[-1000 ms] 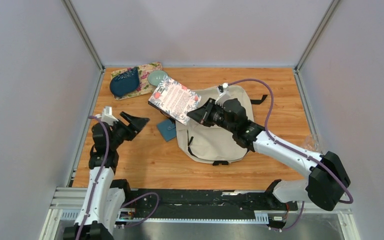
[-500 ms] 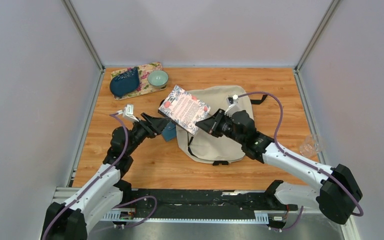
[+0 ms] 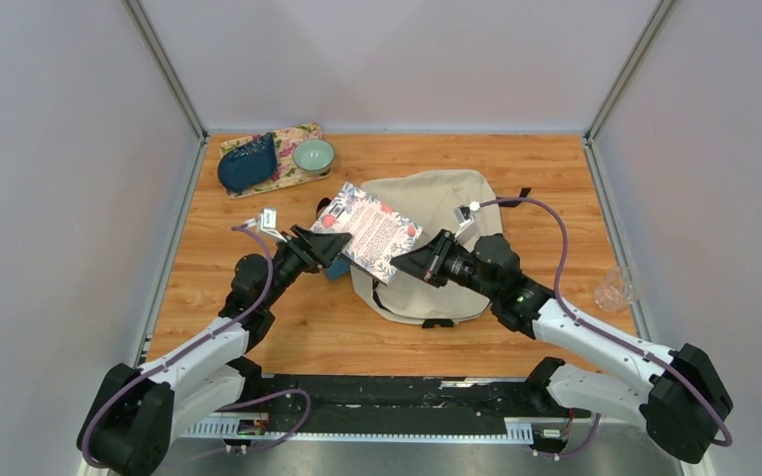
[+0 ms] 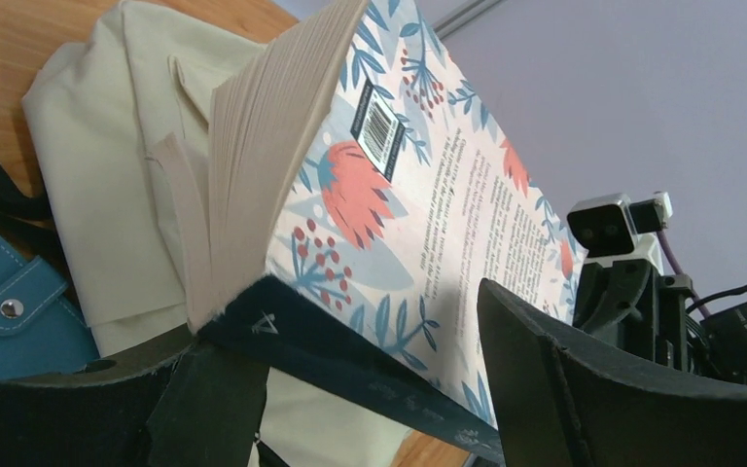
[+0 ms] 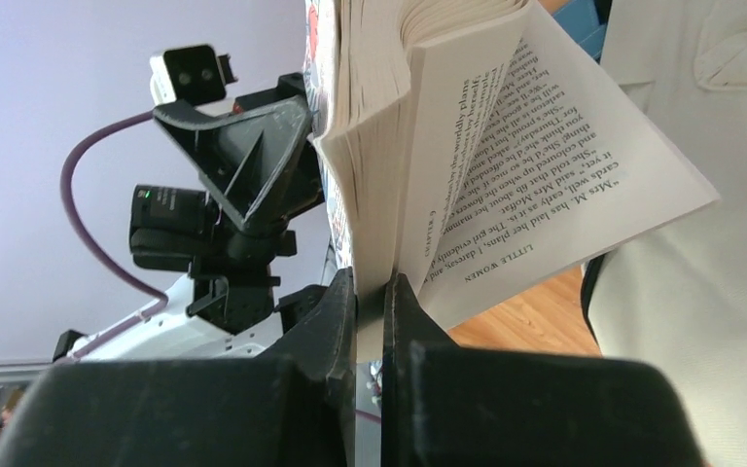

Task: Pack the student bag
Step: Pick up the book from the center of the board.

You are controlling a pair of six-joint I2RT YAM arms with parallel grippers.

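Observation:
My right gripper has a loose page hanging outside its fingers, so my left gripper should hold the book's spine while my right gripper takes the book's full thickness (image 5: 377,165).
The student bag (image 3: 437,203), a cream backpack with black straps, lies flat on the table's middle. A book with a floral cover (image 3: 372,228) hangs tilted above the bag's left edge. My right gripper (image 3: 402,264) is shut on the book's near edge; in the right wrist view (image 5: 370,292) its jaws pinch a block of pages and a loose first page hangs open. My left gripper (image 3: 337,245) is open, its jaws either side of the book's dark spine corner (image 4: 350,360). The bag shows behind the book in the left wrist view (image 4: 97,126).
A blue snap wallet (image 4: 19,311) lies beside the bag's left edge, under the book. At the back left a floral mat (image 3: 293,174) carries a dark blue pouch (image 3: 248,164) and a pale green bowl (image 3: 313,155). A clear cup (image 3: 615,290) stands at the right edge.
My left arm has swung right and forward to the book, its open jaws now around the spine corner. My right gripper has carried the book a little nearer, still over the bag's left edge.

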